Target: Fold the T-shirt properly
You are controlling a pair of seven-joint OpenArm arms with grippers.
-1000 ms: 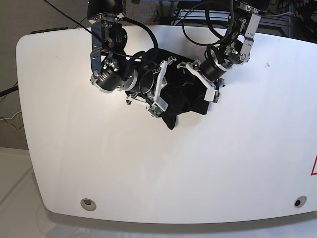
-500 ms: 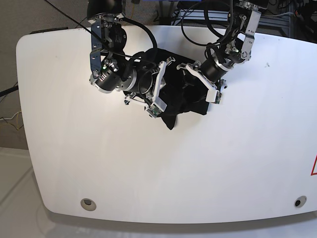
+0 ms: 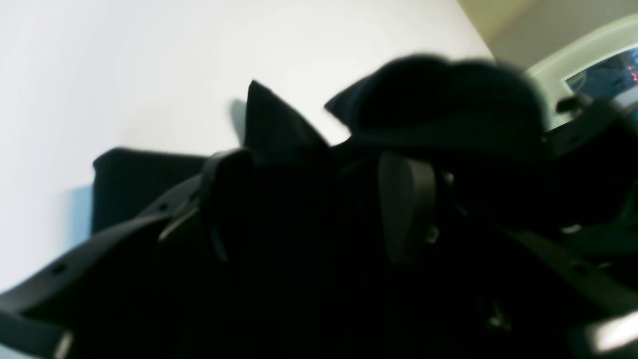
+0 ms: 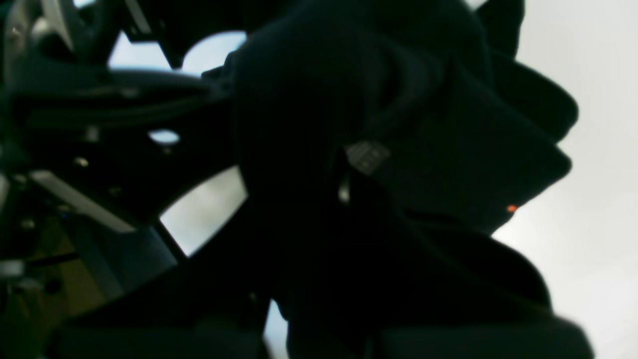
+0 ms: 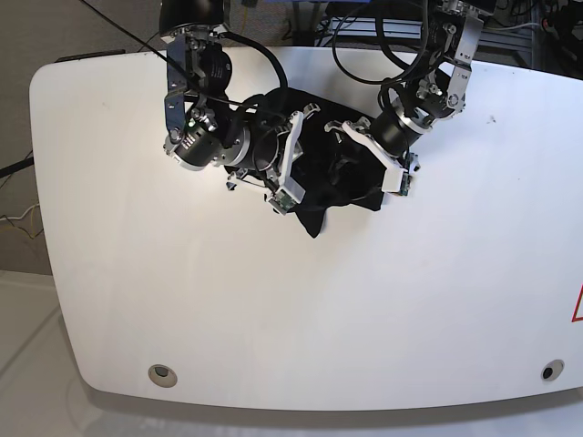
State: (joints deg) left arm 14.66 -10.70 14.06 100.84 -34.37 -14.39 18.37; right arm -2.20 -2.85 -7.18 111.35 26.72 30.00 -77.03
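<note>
I need to next use my left gripper to grasp the black T-shirt's outer edge [image 5: 383, 181], just behind its near corner on the side farthest from my right gripper.
The black T-shirt [image 5: 330, 182] lies bunched in a heap at the table's far middle, with a pointed corner toward the front. Both grippers are down in it. My left gripper [image 5: 362, 150] comes in from the right. In the left wrist view its two dark fingers [image 3: 406, 204] stand a little apart with black cloth [image 3: 438, 104] packed between and beyond them. My right gripper [image 5: 273, 157] comes in from the left. In the right wrist view the cloth [image 4: 448, 164] fills the frame and hides the fingers. The orange tag [image 4: 511, 208] shows at a cloth edge.
The white table [image 5: 273, 300] runs wide in front of and to both sides of the heap. Black cables [image 5: 364, 64] loop above the arms at the far edge. Two small round holes sit near the front corners [image 5: 162, 372].
My left arm rose slightly, while my right arm barely moved. The left wrist moved a little to the right. The heap's shape changed only slightly and its front corner stayed in place.
</note>
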